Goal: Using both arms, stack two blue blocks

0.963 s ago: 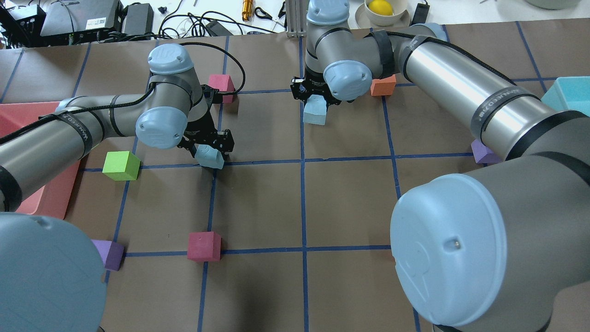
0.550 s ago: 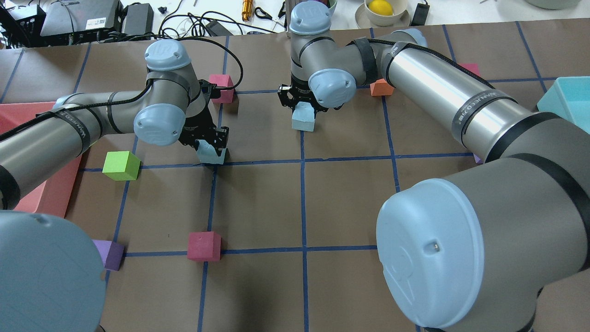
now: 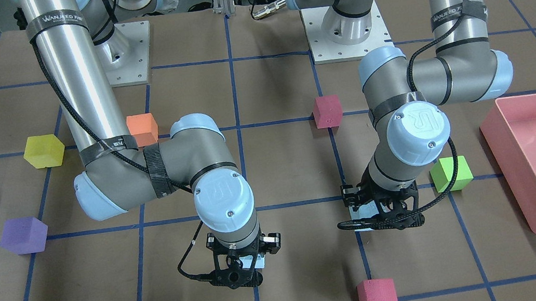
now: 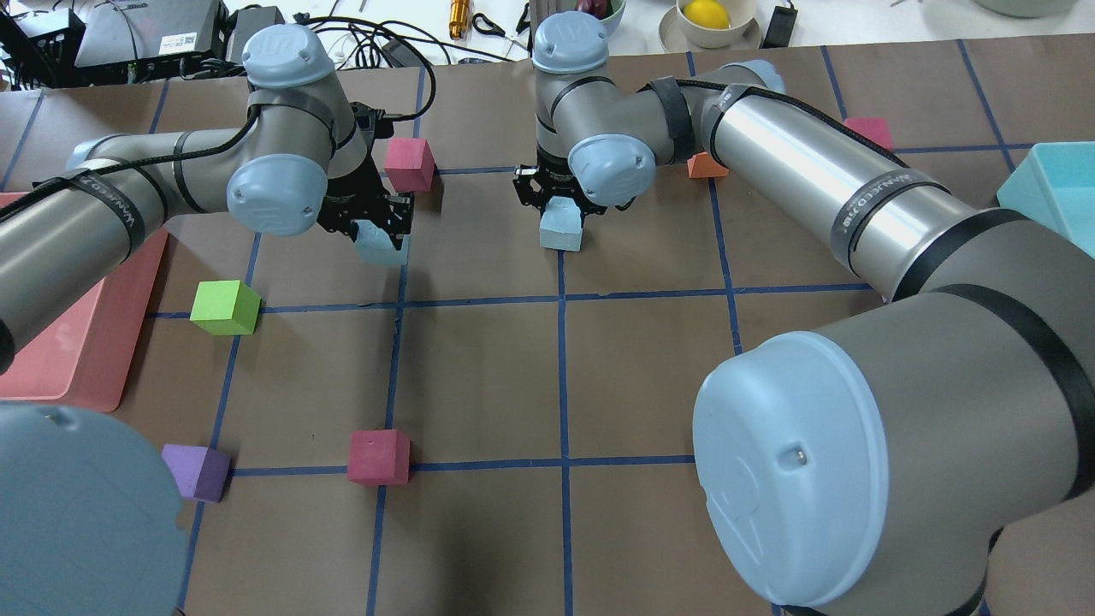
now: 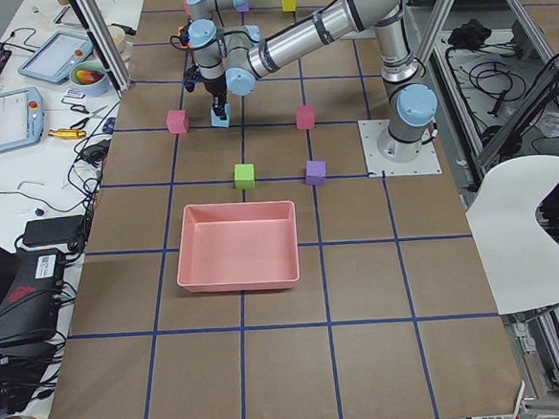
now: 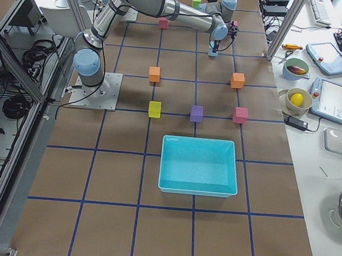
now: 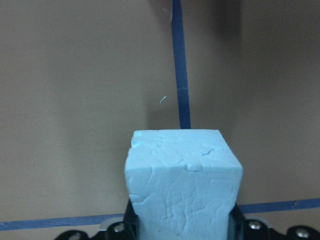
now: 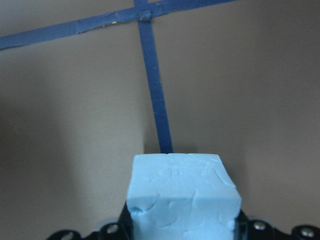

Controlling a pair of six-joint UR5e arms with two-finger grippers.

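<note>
Next, I should release my right gripper's blue block (image 3: 248, 247) on the table, so that my left gripper's blue block can go atop it.
My left gripper (image 4: 376, 224) is shut on a pale blue block (image 4: 381, 246) and holds it low over the brown table, near a taped blue line. The left wrist view shows that block (image 7: 182, 185) filling the jaws. My right gripper (image 4: 560, 205) is shut on the second blue block (image 4: 560, 231), about one grid square to the right of the first, on a taped line. It shows in the right wrist view (image 8: 182, 192) too. In the front view the left gripper (image 3: 379, 214) and the right gripper (image 3: 239, 271) mostly hide their blocks.
A magenta cube (image 4: 409, 164) sits just beyond the left gripper. An orange cube (image 4: 703, 164) lies behind the right wrist. A green cube (image 4: 224, 307), a magenta cube (image 4: 378, 457) and a purple cube (image 4: 198, 471) lie nearer. A pink tray (image 4: 60, 359) is far left, a teal bin (image 4: 1052, 192) far right.
The left arm has carried its blue block away from the robot, towards the magenta cube. The right arm has shifted its blue block slightly to the left.
</note>
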